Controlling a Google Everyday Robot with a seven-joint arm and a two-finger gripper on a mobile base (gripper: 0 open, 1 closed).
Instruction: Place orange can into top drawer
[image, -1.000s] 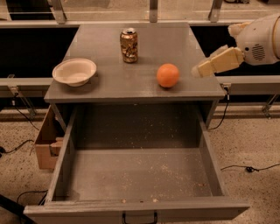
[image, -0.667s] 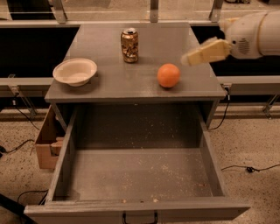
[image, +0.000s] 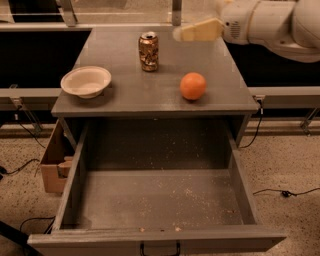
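Note:
The orange can stands at the back of the top of the grey cabinet. I will close my gripper around the upper half (image: 148, 44) of that can.
The can (image: 148, 51) stands upright at the back middle of the grey cabinet top (image: 125, 95); it has a golden-brown mottled print and a silver top. The gripper (image: 182, 33) reaches in from the upper right on a white arm, above the cabinet top. Its tan fingers point left and end a short way right of the can, apart from it, holding nothing. The top drawer (image: 75, 185) is pulled wide open below. Its grey floor is speckled with crumbs and holds no objects. Its dark handle (image: 160, 248) shows at the bottom edge.
A round orange fruit (image: 193, 86) sits on the right of the cabinet top. A white bowl (image: 86, 81) sits on the left. A cardboard box (image: 54, 162) stands on the floor left of the drawer. Cables run across the speckled floor.
The arm has swung left and up from the right side, passing over the orange fruit, so the gripper is now near the can. The can, fruit, bowl and drawer have not moved.

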